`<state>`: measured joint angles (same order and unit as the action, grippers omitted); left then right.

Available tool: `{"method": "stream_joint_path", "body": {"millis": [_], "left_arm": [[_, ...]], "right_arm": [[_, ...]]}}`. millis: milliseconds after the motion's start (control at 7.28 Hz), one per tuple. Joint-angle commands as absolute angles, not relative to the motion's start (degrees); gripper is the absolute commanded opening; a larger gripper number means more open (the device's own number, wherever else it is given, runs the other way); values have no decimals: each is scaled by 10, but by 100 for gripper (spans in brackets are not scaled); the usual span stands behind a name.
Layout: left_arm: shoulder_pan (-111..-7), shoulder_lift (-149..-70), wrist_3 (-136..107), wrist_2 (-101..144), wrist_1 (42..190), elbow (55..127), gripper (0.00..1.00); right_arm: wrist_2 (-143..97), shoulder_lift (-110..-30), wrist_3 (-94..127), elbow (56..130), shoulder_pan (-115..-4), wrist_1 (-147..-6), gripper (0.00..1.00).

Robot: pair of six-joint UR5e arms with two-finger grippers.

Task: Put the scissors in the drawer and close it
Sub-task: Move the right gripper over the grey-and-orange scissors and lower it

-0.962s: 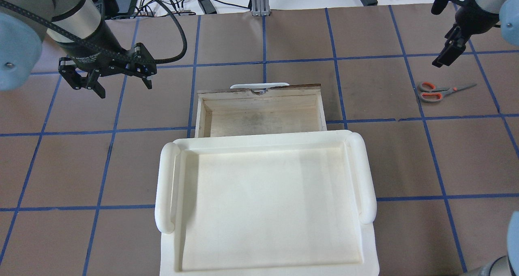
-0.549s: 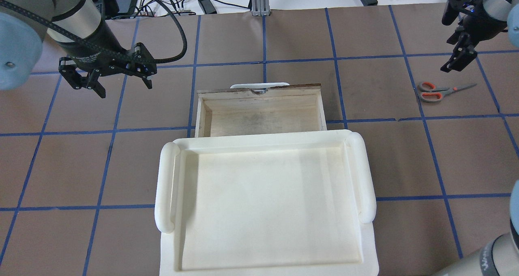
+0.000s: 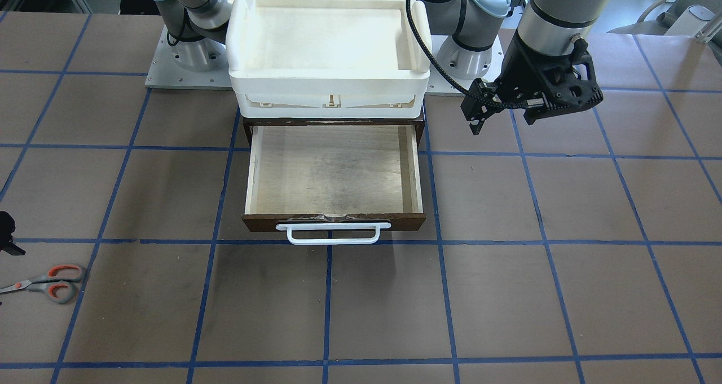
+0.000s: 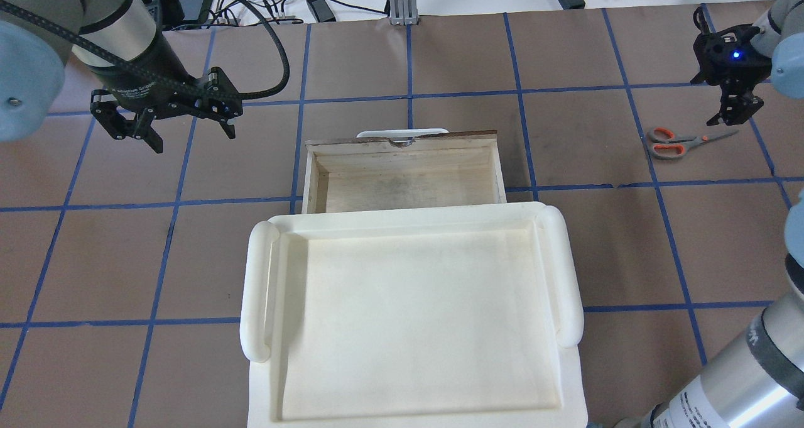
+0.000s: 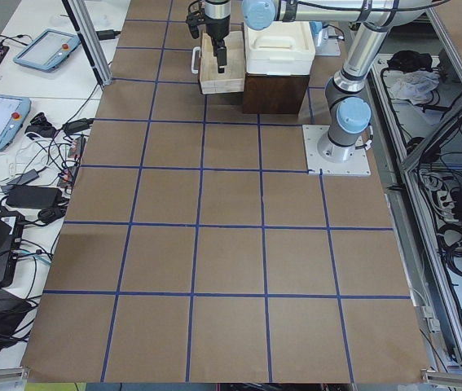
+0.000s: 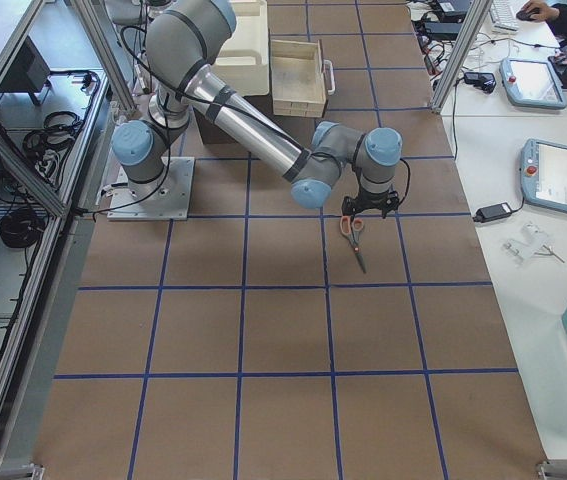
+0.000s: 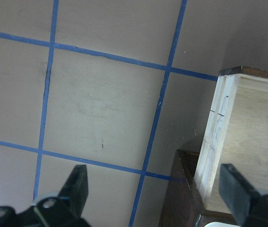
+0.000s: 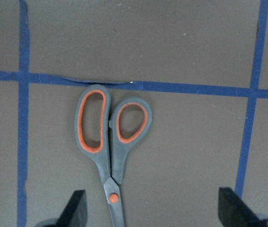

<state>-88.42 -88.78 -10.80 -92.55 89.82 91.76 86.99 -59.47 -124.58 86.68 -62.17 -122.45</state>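
Note:
Next, my right gripper closes on the narrow part of both handles (image 3: pixel 36 283) (image 8: pixel 111 169) of the scissors, next to the pivot and before the finger loops.
The scissors (image 4: pixel 681 142) lie flat on the brown table at the right, handles toward the drawer; they also show in the front view (image 3: pixel 48 282) and the right wrist view (image 8: pixel 110 142). My right gripper (image 4: pixel 732 117) hangs open just above the blade end, with its fingers (image 8: pixel 77 208) either side of the blades. The wooden drawer (image 4: pixel 402 183) is pulled out and empty, its white handle (image 3: pixel 333 233) facing away from me. My left gripper (image 4: pixel 193 139) is open and empty, hovering left of the drawer (image 7: pixel 256 142).
A large white plastic bin (image 4: pixel 408 217) sits on top of the dark cabinet (image 3: pixel 248 126) that holds the drawer. Blue tape lines grid the table. Cables and devices lie beyond the far edge (image 4: pixel 264 0).
My right gripper has moved right and down toward the scissors and turned at the wrist. The left arm, the scissors and the drawer have not moved.

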Motion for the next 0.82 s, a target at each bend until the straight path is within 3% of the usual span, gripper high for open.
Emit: {"method": "stream_joint_path", "body": {"millis": [0, 687], "left_arm": [[-885, -888, -108, -925, 898, 918, 100], [-884, -888, -108, -925, 898, 918, 100]], "right_arm": [[882, -568, -1304, 865, -621, -1251, 98], [894, -536, -1310, 870, -621, -1267, 100]]}}
